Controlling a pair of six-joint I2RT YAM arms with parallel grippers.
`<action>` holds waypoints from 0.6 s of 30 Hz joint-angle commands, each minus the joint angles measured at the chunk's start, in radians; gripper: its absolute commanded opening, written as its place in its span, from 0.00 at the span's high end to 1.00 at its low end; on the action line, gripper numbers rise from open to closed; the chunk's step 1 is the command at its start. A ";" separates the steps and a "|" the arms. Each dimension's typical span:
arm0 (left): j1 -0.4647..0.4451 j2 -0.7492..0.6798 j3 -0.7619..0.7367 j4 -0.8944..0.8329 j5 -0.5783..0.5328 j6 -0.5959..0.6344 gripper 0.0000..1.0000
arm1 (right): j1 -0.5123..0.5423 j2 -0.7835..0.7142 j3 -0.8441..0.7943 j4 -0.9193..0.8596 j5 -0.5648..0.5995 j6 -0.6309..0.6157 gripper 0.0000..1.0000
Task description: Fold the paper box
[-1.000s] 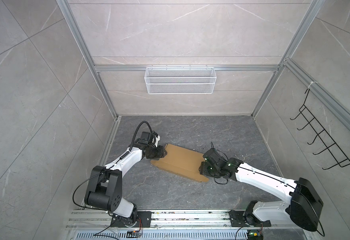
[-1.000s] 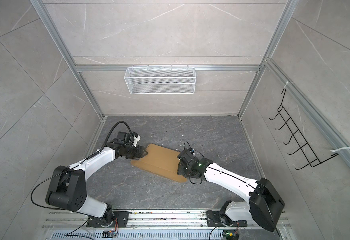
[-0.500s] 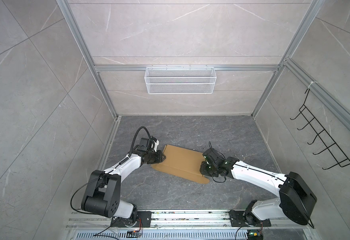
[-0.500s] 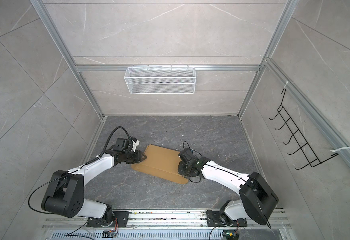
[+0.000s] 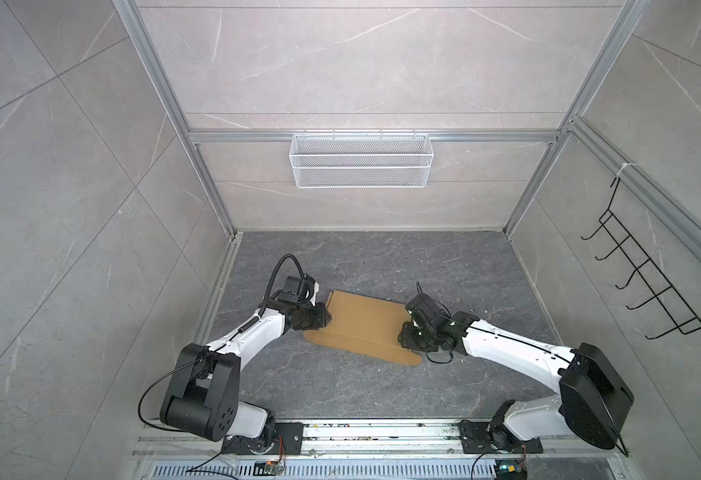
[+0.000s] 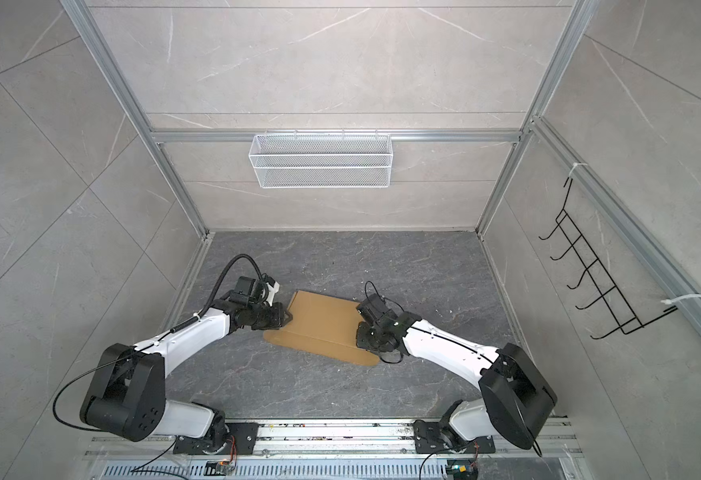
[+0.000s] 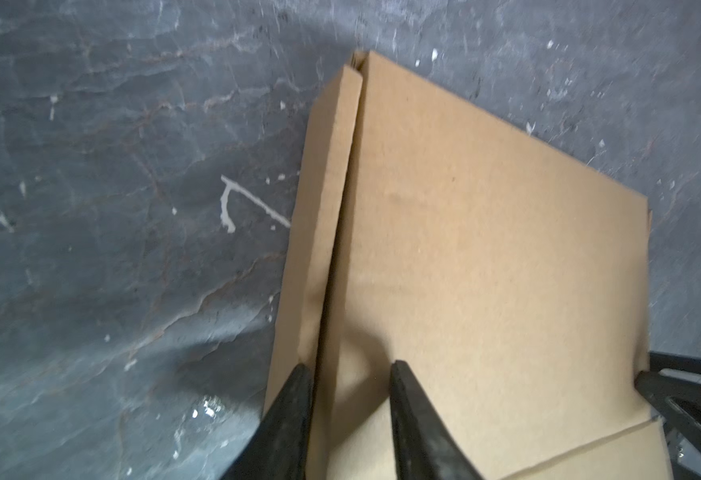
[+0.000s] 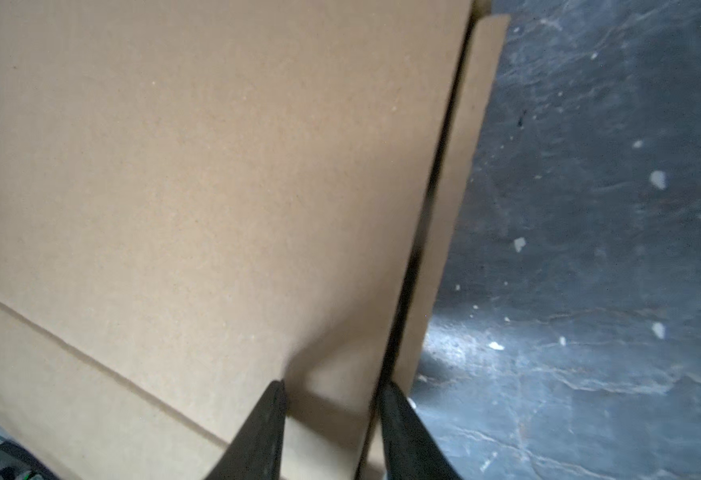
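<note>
The paper box sits crooked to the front rail. My left gripper should take its side nearer the back corner [image 5: 331, 296] and help turn the box square.
The paper box [image 5: 361, 324] [image 6: 319, 322] is a flat brown cardboard mailer lying at an angle on the dark floor, with a rounded flap spread toward the front. My left gripper [image 5: 327, 320] [image 6: 289, 318] is at its left edge. In the left wrist view the left gripper [image 7: 348, 365] is open: one finger is against the narrow side flap, the other rests on the top panel of the box [image 7: 485, 270]. My right gripper [image 5: 402, 332] [image 6: 357, 334] is at the right edge. The right gripper [image 8: 332, 384] also stands open, straddling the seam between the box's top panel [image 8: 215, 187] and its side flap.
A white wire mesh basket [image 5: 361, 160] hangs on the back wall. A black wire hook rack [image 5: 652, 282] is on the right wall. Metal frame posts and tiled walls close in the floor [image 5: 382, 257]; a rail runs along the front edge.
My left gripper has come nearer the front and pressed in on the box's left edge. The right gripper has stayed at the right edge, shifting only slightly.
</note>
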State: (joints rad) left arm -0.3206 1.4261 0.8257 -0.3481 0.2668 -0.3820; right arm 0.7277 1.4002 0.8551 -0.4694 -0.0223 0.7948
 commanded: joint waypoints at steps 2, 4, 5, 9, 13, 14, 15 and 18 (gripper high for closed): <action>0.031 -0.029 0.052 -0.072 -0.017 0.022 0.53 | -0.039 -0.042 0.035 -0.113 0.007 -0.084 0.46; 0.048 -0.017 0.052 -0.049 0.010 0.008 0.49 | -0.069 -0.046 0.030 -0.111 -0.027 -0.110 0.42; 0.052 -0.009 0.047 -0.030 0.026 0.000 0.47 | -0.082 -0.044 0.026 -0.106 -0.049 -0.122 0.40; 0.053 0.021 0.003 0.073 0.107 -0.050 0.44 | -0.114 -0.008 -0.001 -0.029 -0.161 -0.148 0.38; 0.052 0.028 -0.040 0.118 0.115 -0.074 0.47 | -0.130 0.015 -0.041 0.044 -0.199 -0.147 0.42; 0.053 0.027 -0.047 0.117 0.106 -0.074 0.49 | -0.135 0.017 -0.053 0.056 -0.199 -0.144 0.44; 0.053 0.025 -0.051 0.116 0.094 -0.074 0.50 | -0.140 0.021 -0.062 0.069 -0.202 -0.145 0.45; 0.052 0.025 -0.068 0.120 0.065 -0.075 0.57 | -0.151 0.048 -0.092 0.108 -0.212 -0.147 0.50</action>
State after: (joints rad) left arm -0.2687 1.4517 0.7708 -0.2523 0.3428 -0.4431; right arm 0.5858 1.4220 0.7940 -0.4118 -0.2073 0.6605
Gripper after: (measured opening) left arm 0.439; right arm 0.503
